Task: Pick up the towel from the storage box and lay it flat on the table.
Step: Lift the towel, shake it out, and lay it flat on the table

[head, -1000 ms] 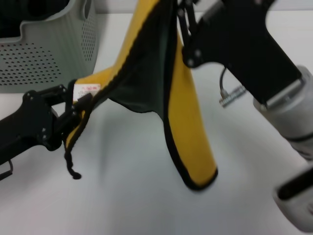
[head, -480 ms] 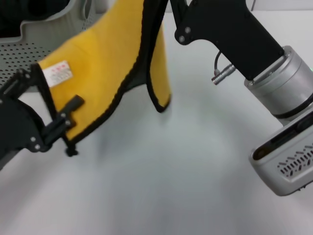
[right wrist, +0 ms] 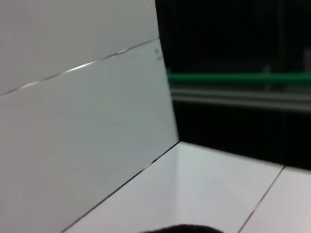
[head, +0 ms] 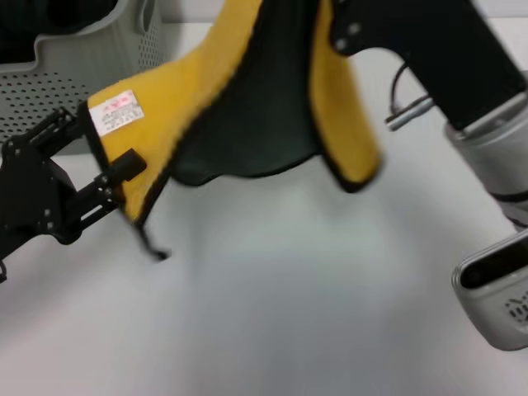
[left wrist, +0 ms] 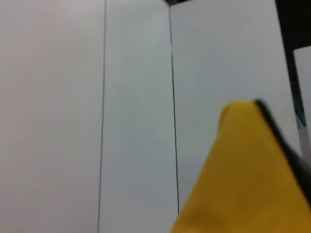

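The towel hangs folded with a loose yellow flap, so I need to bring it over with my right gripper for my left gripper to take the edge [head: 92, 142] beside the label.
The towel [head: 223, 107] hangs in the air above the table [head: 272, 305], yellow side and dark green-grey side both showing, with its white label [head: 116, 112] at the left corner. My left gripper [head: 106, 169] is open at that labelled corner at the left. My right gripper [head: 328, 21] holds the towel's other end at the top edge of the head view, fingertips mostly cut off. A loose yellow flap hangs down on the right. The storage box [head: 74, 74] stands at the back left. The towel's yellow corner also shows in the left wrist view [left wrist: 243, 179].
The right arm's silver wrist housing [head: 495, 148] fills the right side above the table. A black thread [head: 153, 246] dangles from the towel's left edge. The wrist views show white panels and a dark background.
The towel has been lifted. The right arm has moved right, and the dark side now faces the camera. The left gripper rose slightly.
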Robot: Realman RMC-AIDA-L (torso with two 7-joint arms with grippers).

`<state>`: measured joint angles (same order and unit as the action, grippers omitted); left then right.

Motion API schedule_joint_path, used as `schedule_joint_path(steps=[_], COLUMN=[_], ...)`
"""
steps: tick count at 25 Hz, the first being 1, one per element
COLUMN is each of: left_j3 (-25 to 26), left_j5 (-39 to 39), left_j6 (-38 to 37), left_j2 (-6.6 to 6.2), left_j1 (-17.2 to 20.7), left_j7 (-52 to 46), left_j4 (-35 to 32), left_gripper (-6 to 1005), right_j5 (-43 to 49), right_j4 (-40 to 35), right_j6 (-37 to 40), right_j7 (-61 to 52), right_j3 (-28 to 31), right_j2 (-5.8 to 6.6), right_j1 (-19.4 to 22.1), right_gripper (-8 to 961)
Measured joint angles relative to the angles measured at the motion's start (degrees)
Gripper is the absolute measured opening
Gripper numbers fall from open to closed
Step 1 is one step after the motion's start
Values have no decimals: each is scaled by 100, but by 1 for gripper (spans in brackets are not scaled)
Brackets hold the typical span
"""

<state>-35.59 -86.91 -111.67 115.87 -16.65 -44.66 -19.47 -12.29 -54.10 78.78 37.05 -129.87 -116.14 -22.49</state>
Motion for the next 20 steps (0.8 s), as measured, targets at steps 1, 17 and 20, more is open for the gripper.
schedule_joint_path(steps=[1,17,20], left_j3=[-1,84,80], left_j5=[-21,14,191], left_j6=[27,553,475], left_j2=[-4,359,450], left_j1=[6,384,442], left_j7=[-3,1968,3853], left_j4=[-11,95,709], left_gripper=[667,662,661], right_j5=[0,-339,-696], right_j4=[-75,-1053,-1251], right_j6=[53,-947,-1273], right_j7=[184,2739,3014], right_j3=[37,-125,-220], right_j2=[1,-4,-4], right_j1=[8,97,58], right_gripper=[12,12,12])
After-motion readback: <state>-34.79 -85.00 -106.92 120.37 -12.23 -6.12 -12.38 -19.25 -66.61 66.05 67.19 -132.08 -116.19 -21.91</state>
